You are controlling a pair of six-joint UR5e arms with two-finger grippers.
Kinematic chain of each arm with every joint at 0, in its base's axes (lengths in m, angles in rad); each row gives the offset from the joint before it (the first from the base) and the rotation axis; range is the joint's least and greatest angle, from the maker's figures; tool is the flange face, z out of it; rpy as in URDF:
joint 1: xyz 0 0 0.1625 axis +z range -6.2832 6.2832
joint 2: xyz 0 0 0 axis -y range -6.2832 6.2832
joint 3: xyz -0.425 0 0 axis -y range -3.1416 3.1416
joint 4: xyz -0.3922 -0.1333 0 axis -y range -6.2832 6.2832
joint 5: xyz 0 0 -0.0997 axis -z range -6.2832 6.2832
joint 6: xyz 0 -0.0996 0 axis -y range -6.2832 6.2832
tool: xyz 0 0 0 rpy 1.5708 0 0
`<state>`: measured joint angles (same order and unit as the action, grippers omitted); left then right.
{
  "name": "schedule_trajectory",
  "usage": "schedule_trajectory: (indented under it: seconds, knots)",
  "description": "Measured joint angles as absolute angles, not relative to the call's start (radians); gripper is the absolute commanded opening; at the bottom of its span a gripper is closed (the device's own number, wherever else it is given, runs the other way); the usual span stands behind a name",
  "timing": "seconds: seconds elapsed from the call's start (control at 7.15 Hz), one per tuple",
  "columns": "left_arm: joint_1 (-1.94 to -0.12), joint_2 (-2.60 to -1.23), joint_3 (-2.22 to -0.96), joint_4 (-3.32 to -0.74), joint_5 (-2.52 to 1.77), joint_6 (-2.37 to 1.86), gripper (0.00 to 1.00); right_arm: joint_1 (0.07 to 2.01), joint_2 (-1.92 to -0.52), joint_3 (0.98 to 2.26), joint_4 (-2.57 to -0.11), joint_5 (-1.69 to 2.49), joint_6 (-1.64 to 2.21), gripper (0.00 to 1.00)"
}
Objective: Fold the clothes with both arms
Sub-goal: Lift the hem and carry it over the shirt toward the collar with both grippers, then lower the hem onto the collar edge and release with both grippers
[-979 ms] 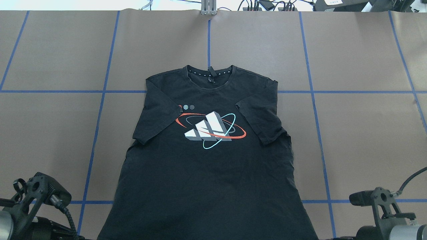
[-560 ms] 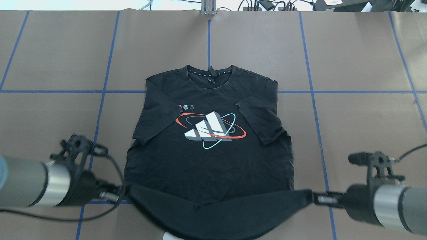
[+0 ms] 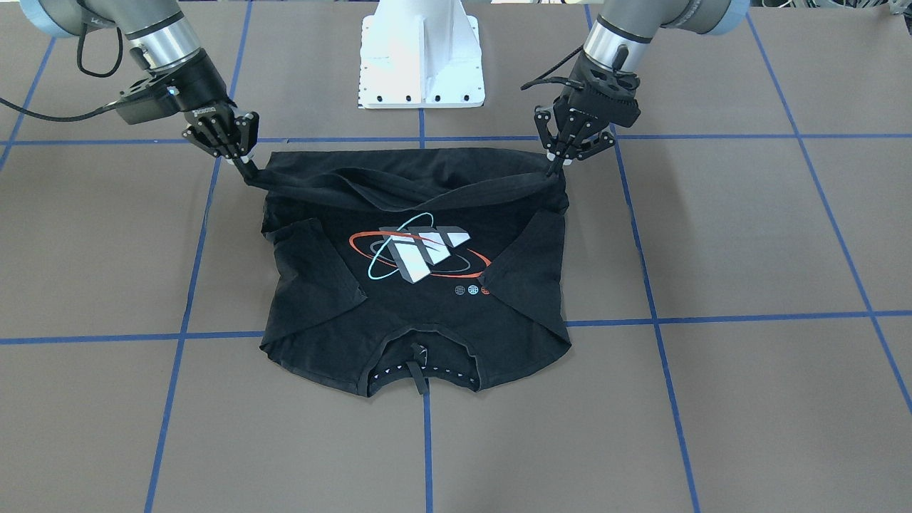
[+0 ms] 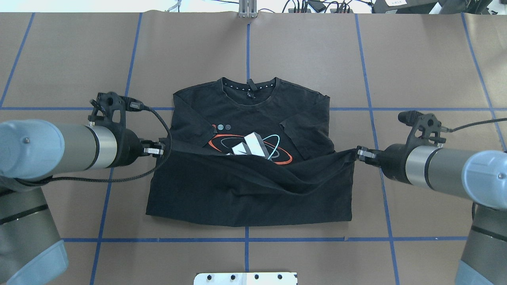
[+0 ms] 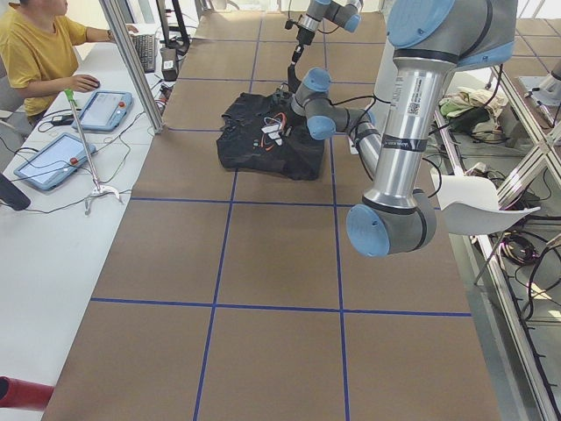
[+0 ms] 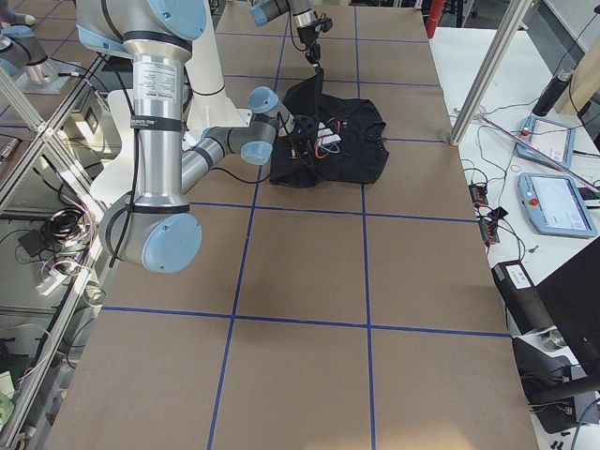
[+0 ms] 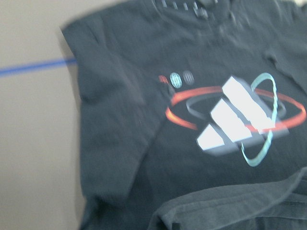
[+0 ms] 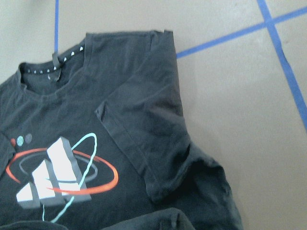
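Next, my left gripper releases the corner of the black T-shirt's hem on the brown paper (image 3: 591,390), just past the shoulder fold of the nearby sleeve.
The black T-shirt (image 4: 253,114) lies front up on the table, collar at the far side, both sleeves folded inward. Its white-grey logo (image 4: 255,146) with red and cyan ovals is partly covered by the raised hem. My left gripper (image 4: 163,149) is shut on the hem's left corner. My right gripper (image 4: 357,153) is shut on the hem's right corner. The hem hangs stretched between them above the shirt's middle, sagging at the centre. In the front-facing view the left gripper (image 3: 554,168) and right gripper (image 3: 246,171) hold the same edge of the T-shirt (image 3: 427,306). Both wrist views look down on the logo (image 7: 235,120) and a folded sleeve (image 8: 139,134).
The table is covered in brown paper with blue tape grid lines (image 4: 245,239). The white pedestal base (image 3: 422,57) stands at the robot's side. A person (image 5: 35,53) sits at a side desk with tablets (image 5: 103,109). Cables lie along the far edge (image 4: 317,6).
Both arms have lifted the shirt's hem from the near edge and carried it away from the robot toward the collar. The doubled lower half does not yet lie flat, and the hem covers the logo's lower part.
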<state>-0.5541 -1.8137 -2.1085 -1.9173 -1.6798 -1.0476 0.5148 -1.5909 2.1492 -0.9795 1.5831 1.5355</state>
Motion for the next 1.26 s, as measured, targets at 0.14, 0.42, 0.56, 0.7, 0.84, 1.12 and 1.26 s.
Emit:
schedule_trajectory:
  seconds: [0.14,0.42,0.56,0.7,0.84,1.12,1.26]
  knots:
    - [-0.591,-1.827,-2.101,-1.917,-1.677,-1.048,0.0,0.554,-1.551,2.144,-1.008,1.583,1.536,0.0]
    - [-0.648,-1.886,-2.032,-1.918,-1.675,-1.046,0.0,0.606,-1.406,2.131,-1.182,1.582,1.536,0.0]
    - [-0.676,-1.936,-1.964,-1.919,-1.675,-1.045,0.0,0.63,-1.333,2.11,-1.268,1.582,1.536,0.0]
    - [-0.706,-1.988,-1.891,-1.922,-1.675,-1.027,0.0,0.654,-1.283,2.073,-1.311,1.582,1.535,0.0]
    - [-0.739,-2.034,-1.822,-1.927,-1.676,-0.987,0.0,0.677,-1.245,2.024,-1.328,1.582,1.531,0.0]
    - [-0.783,-2.095,-1.682,-1.958,-1.671,-0.937,0.0,0.705,-1.162,1.891,-1.336,1.582,1.524,0.0]
    - [-0.79,-2.142,-1.582,-1.98,-1.654,-0.93,0.0,0.708,-1.122,1.811,-1.335,1.582,1.523,0.0]
